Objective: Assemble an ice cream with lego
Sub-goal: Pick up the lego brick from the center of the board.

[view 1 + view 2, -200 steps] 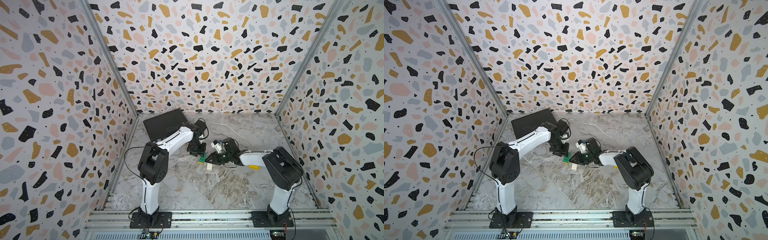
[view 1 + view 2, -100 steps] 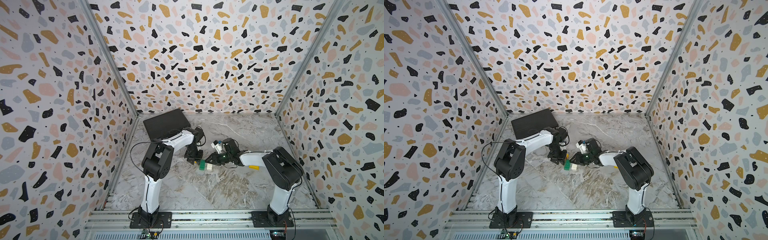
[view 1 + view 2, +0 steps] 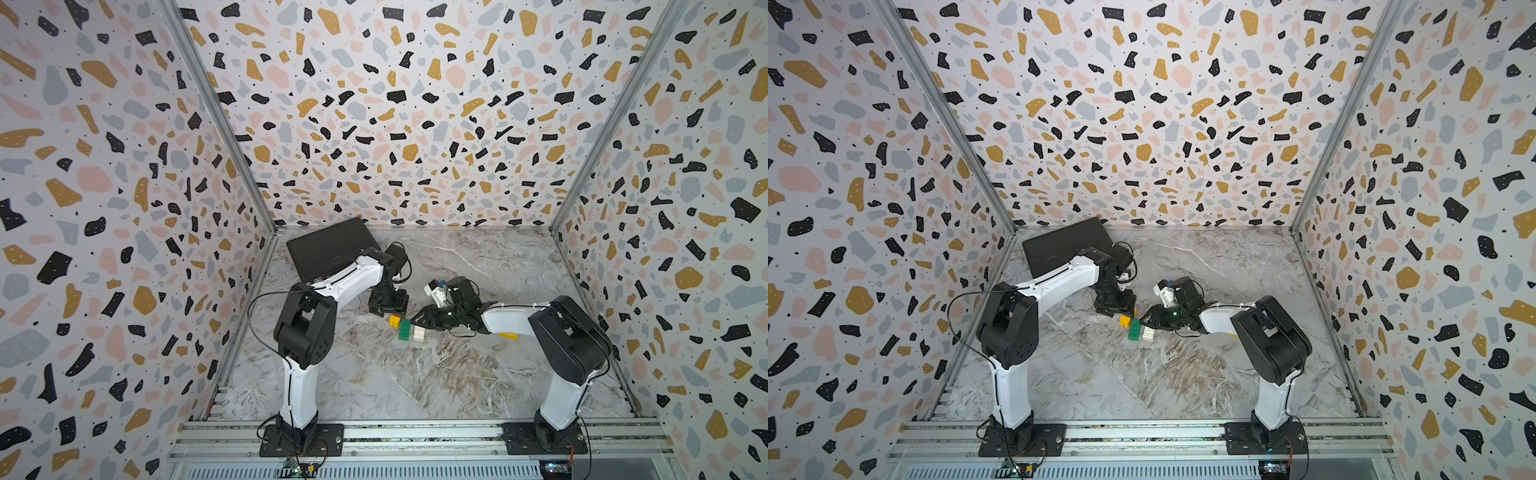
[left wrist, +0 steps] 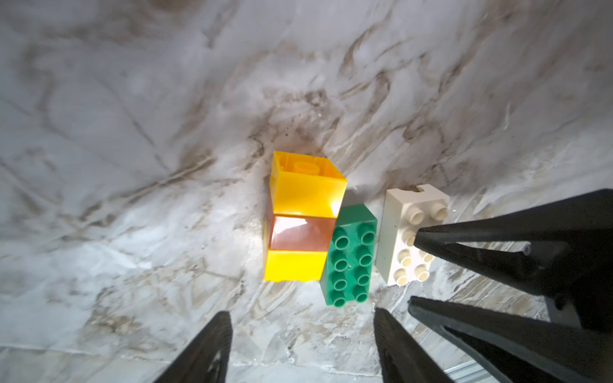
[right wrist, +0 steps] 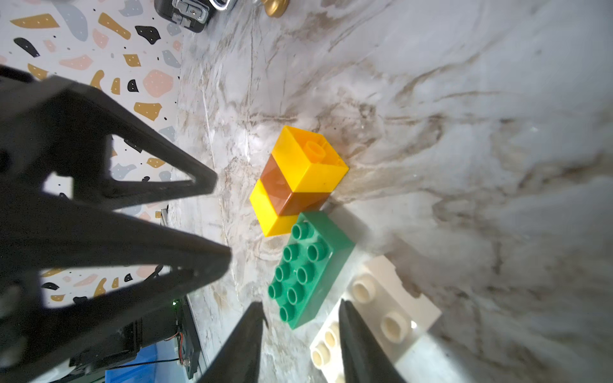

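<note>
The stick is lying on its side against the green brick, so next my left gripper picks it up by its brown middle (image 4: pixel 301 233) and passes it to my right gripper.
The lego lies on the marble table in a tight group. A yellow-brown-yellow stick (image 4: pixel 298 219) (image 5: pixel 295 180) lies on its side, one end touching a green oblong brick (image 4: pixel 350 255) (image 5: pixel 306 265). A white oblong brick (image 4: pixel 408 235) (image 5: pixel 388 308) lies beside the green one. Both top views show the group (image 3: pixel 405 329) (image 3: pixel 1136 330). My left gripper (image 4: pixel 300 318) (image 3: pixel 388 309) is open and empty, just short of the stick. My right gripper (image 5: pixel 302 306) (image 3: pixel 419 318) is open, with one finger over the white brick and the green brick's end in the gap.
A black briefcase (image 3: pixel 328 247) (image 3: pixel 1065 245) lies at the back left, behind my left arm. A small brass-coloured knob (image 5: pixel 275 8) sits near it. A small yellow piece (image 3: pixel 508 336) shows by my right forearm. Patterned walls enclose the table on three sides.
Both grippers have opened. The left gripper has drawn back, and the yellow-brown-yellow stick now lies uncovered beside the green brick.
</note>
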Robot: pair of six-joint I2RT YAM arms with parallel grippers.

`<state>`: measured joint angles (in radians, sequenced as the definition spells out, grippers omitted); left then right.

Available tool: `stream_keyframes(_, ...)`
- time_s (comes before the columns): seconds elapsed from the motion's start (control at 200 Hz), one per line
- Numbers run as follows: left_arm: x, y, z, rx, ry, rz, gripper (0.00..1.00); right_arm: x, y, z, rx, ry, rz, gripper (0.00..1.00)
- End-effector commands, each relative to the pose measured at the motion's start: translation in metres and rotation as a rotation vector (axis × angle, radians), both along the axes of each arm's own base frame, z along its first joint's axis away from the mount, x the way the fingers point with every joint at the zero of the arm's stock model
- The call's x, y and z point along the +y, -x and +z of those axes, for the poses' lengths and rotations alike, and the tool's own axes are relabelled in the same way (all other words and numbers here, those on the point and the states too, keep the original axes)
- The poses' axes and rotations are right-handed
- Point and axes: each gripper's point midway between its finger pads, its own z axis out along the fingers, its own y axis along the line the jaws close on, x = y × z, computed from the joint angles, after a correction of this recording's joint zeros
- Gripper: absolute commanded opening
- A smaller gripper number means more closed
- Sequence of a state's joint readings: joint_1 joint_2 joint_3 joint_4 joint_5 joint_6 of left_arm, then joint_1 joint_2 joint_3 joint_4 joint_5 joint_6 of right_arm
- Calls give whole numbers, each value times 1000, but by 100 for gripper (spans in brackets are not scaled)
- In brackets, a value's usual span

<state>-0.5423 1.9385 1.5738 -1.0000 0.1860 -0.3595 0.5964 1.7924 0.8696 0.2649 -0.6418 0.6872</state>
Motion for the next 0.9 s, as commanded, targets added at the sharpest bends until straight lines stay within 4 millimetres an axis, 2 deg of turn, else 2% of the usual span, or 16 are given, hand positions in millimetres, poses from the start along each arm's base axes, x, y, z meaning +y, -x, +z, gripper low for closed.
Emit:
stream_keyframes(0.0, 14, -1, 36, -135, 5, 29, 81, -10, -8, 23, -143, 9, -32, 53)
stream_keyframes(0.125, 29, 12, 58, -249, 35, 39, 90, -21, -11, 35, -224, 51, -63, 59)
stream_keyframes(0.27, 29, 26, 53, -308, 112, -11, 93, -41, -27, 40, -217, 219, -153, 58)
stream_keyframes(0.415, 22, 16, 48, -321, 109, -46, 93, -54, -40, 52, -218, 309, -234, 55)
stream_keyframes(0.561, 9, -2, 31, -260, 88, -21, 91, -66, -47, 59, -331, 287, -308, 51)
stream_keyframes(0.696, 0, -18, 6, -195, 49, 3, 87, -75, -38, 47, -400, 250, -326, 50)
stream_keyframes(0.891, -6, -28, -23, -126, 10, 10, 81, -72, -37, 54, -441, 177, -333, 48)
